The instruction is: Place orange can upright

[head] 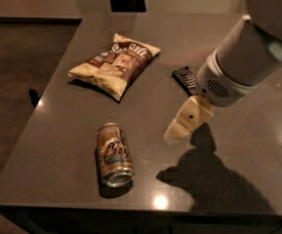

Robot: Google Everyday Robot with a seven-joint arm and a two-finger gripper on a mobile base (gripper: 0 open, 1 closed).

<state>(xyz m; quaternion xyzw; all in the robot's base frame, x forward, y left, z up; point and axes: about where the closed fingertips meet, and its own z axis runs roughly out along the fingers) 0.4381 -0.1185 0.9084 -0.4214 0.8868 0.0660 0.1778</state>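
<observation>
The robot's gripper will next move to the orange can's back end (109, 136), the one nearer the chip bag, and close there.
The orange can (113, 153) lies on its side on the dark grey table (57, 145), near the front edge, its silver end with the pull tab facing the front. My gripper (178, 128) hangs above the table to the right of the can, about a can's length away, pointing down and to the left. It holds nothing. The white arm (250, 52) comes in from the upper right.
A tan chip bag (114, 64) lies at the back left of the table. A flat black bar wrapper (185, 78) lies behind the gripper, partly hidden by the arm. The table's left edge drops to a dark floor (13, 72).
</observation>
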